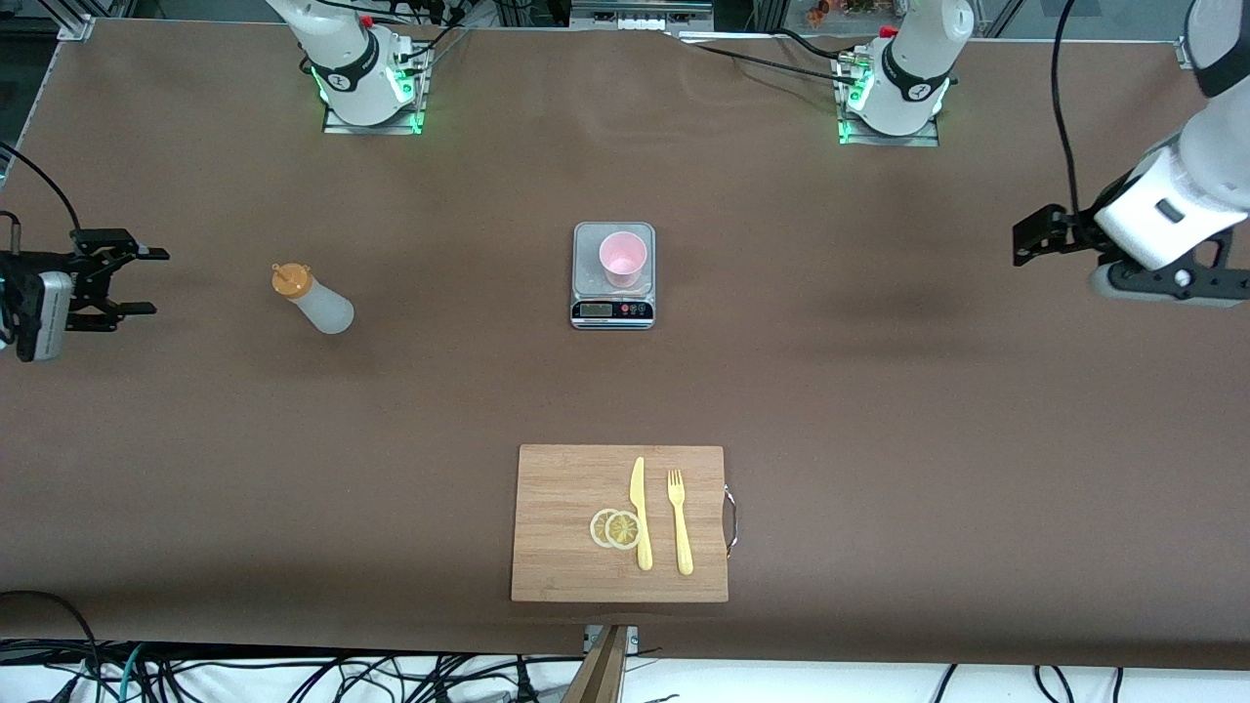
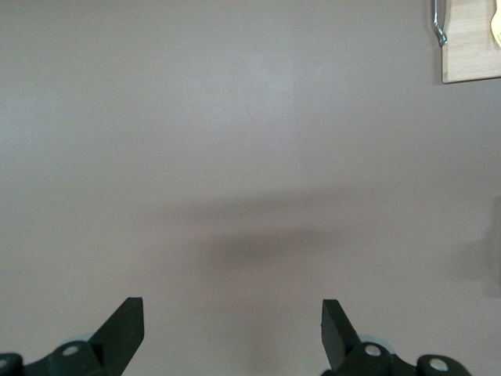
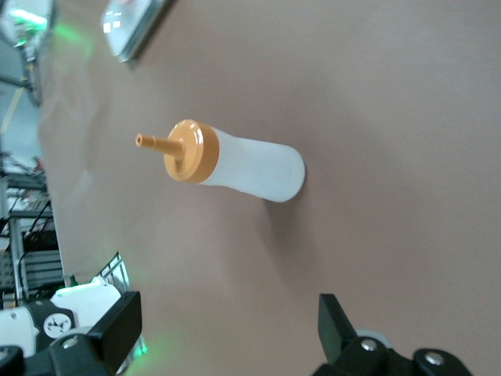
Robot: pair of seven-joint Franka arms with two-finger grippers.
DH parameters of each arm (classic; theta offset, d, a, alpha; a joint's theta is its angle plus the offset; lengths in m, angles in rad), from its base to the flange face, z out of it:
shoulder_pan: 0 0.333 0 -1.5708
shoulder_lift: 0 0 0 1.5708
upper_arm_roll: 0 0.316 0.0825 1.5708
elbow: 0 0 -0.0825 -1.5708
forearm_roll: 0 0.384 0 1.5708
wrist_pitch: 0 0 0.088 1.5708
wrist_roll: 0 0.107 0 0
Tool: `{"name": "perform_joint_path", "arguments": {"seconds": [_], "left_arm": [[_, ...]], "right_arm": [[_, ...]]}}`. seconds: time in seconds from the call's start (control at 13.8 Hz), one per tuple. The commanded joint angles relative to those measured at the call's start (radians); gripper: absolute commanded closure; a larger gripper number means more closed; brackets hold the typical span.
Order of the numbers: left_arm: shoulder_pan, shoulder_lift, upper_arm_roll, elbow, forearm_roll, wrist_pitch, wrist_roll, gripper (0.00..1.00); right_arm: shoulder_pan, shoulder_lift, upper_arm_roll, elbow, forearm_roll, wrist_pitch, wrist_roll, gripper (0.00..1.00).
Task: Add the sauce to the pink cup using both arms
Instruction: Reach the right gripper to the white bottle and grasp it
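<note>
Next, the right gripper closes around the whitish body (image 1: 324,307) (image 3: 257,167) of the sauce bottle, below the bottle's orange nozzle cap.
The sauce bottle (image 1: 314,301), translucent whitish with an orange nozzle cap, appears to stand upright on the brown table toward the right arm's end. It also shows in the right wrist view (image 3: 235,164). The pink cup (image 1: 622,258) stands upright on a small digital scale (image 1: 586,293) at mid-table. My right gripper (image 1: 151,281) is open and empty, apart from the bottle and farther toward the table's end; its jaws (image 3: 227,313) face the bottle. My left gripper (image 1: 1018,244) is open and empty over bare table at the left arm's end, also seen in the left wrist view (image 2: 231,313).
A wooden cutting board (image 1: 557,527) lies nearer the front camera than the scale, with a yellow knife (image 1: 640,513), a yellow fork (image 1: 680,522) and two lemon slices (image 1: 615,528) on it. Its corner shows in the left wrist view (image 2: 470,47). The scale shows in the right wrist view (image 3: 129,23).
</note>
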Motion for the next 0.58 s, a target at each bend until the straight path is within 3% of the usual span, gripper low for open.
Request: {"name": "perform_joint_path", "arguments": {"seconds": [0.0, 0.22, 0.51], "left_arm": [[-0.028, -0.122, 0.021, -0.16, -0.012, 0.073, 0.027, 0.0], [-0.036, -0.096, 0.016, -0.136, -0.015, 0.059, 0.034, 0.0], [-0.037, -0.044, 0.013, -0.046, -0.024, 0.001, 0.028, 0.0]], "right_arm": [[-0.035, 0.029, 0.012, -0.077, 0.096, 0.036, -0.215, 0.0], [-0.049, 0.036, 0.01, -0.2, 0.205, 0.102, -0.422, 0.0], [-0.072, 0.072, 0.01, -0.287, 0.323, 0.113, -0.66, 0.0]]}}
